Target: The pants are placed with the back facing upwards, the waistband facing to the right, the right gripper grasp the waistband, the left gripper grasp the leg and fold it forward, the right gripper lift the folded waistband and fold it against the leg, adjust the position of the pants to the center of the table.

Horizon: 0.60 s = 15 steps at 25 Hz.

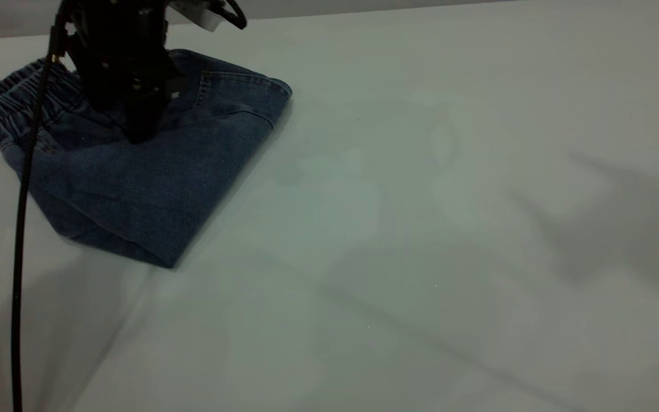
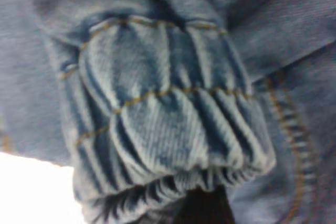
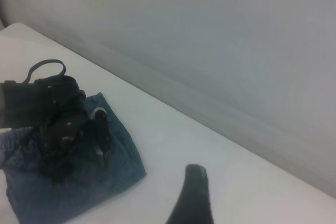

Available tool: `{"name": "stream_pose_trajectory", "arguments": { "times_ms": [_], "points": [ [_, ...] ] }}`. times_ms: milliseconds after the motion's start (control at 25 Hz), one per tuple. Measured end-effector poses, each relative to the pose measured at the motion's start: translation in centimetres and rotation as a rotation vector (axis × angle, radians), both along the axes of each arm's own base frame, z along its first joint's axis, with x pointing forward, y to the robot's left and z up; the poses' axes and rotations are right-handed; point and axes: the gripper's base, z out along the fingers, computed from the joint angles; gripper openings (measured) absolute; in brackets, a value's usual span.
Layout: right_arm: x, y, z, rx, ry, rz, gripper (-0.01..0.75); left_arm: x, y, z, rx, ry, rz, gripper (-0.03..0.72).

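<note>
Next, I lift my left gripper clear, as it sits at the ruffled waistband, and pinch nearer the pants' middle (image 1: 193,115) before I drag the pants to the table's center.
The pants (image 1: 146,183) lie folded into a blue denim bundle at the far left of the table (image 1: 421,229). The ruffled waistband (image 1: 20,100) shows along the bundle's left edge and fills the left wrist view (image 2: 168,119). My left gripper (image 1: 141,134) comes straight down onto the middle of the bundle, its tip narrowed and pinching the denim. One dark finger (image 2: 202,211) shows just under the gathered band. The printed leg is hidden inside the fold. My right gripper (image 3: 191,192) hangs above bare table, away from the pants (image 3: 79,182), and does not appear in the exterior view.
A black cable (image 1: 20,240) hangs from the left arm down past the bundle's left side. White table stretches out to the right of the pants. A pale wall (image 3: 220,35) rises behind the table's far edge.
</note>
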Motion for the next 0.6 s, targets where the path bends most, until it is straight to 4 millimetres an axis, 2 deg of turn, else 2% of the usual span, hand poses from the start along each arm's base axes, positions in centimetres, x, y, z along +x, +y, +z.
{"name": "stream_pose_trajectory", "arguments": {
  "times_ms": [360,600],
  "points": [
    [0.0,0.0,0.0,-0.001,0.001,0.000,0.552,1.3,3.4,1.2,0.138,-0.099,0.046,0.551],
    [0.0,0.0,0.0,-0.001,0.000,0.000,0.552,1.1,2.7,1.6,0.115,-0.107,0.054,0.551]
  ]
}}
